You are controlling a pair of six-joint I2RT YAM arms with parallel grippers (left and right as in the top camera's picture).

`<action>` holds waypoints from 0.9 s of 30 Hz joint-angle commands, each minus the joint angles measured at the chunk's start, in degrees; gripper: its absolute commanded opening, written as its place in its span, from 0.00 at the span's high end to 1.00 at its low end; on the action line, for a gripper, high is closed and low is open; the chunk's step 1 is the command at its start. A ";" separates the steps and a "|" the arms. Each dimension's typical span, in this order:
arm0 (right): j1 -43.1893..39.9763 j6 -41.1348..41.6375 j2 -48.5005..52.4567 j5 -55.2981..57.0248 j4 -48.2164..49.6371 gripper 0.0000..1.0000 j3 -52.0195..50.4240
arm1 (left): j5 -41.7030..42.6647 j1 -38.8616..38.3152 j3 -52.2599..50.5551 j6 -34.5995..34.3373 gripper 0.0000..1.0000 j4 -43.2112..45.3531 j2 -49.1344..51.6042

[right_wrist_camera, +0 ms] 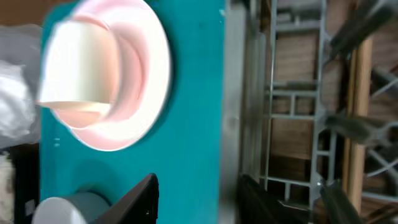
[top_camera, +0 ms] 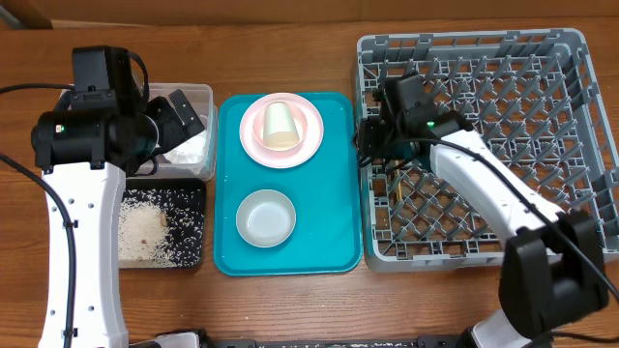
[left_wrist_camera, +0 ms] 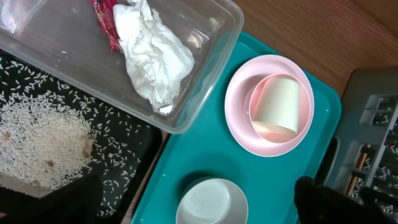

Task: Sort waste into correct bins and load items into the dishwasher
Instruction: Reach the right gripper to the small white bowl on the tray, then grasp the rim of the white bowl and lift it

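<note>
Next, my right gripper goes to the white bowl's front rim (top_camera: 256,244), nearest the teal tray's front edge, and closes there.
My left gripper (top_camera: 182,114) hangs open and empty over the clear tub (top_camera: 201,95), which holds the red wrapper (left_wrist_camera: 103,18) and the white tissue (left_wrist_camera: 153,54). Rice lies in the black tray (top_camera: 190,198) beside it. On the teal tray (top_camera: 334,184), a cream cup (top_camera: 280,124) lies on its side on a pink dish (top_camera: 253,140), and a white bowl (top_camera: 266,217) sits nearer the front. My right gripper (top_camera: 373,143) is open and empty, straddling the left wall of the grey dish rack (top_camera: 580,58). Wooden chopsticks (right_wrist_camera: 356,112) lie in the rack.
The teal tray lies between the bins on the left and the rack on the right. Brown wooden table (top_camera: 290,48) shows behind and in front of them.
</note>
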 commanded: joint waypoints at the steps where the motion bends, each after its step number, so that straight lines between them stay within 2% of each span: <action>1: 1.07 -2.05 -8.87 -1.16 -0.46 0.57 5.38 | 0.17 -0.28 1.16 1.07 0.00 0.07 -0.50; 6: 7.61 -5.07 -11.72 -4.83 -0.81 0.57 5.42 | 0.17 -0.28 1.16 1.07 0.00 0.07 -0.50; 10: 19.69 -9.70 -10.60 -4.02 -0.63 0.57 4.79 | 0.17 -0.28 1.16 1.07 0.00 0.07 -0.50; 15: 33.24 -12.85 -5.90 7.08 -0.31 0.56 4.76 | 0.17 -0.28 1.16 1.07 0.00 0.07 -0.50; 21: 40.19 -15.80 3.54 9.77 2.62 0.55 4.76 | 0.17 -0.28 1.16 1.07 0.00 0.07 -0.50; 27: 40.79 -15.78 9.84 9.75 4.04 0.55 4.76 | 0.17 -0.28 1.16 1.07 0.00 0.07 -0.50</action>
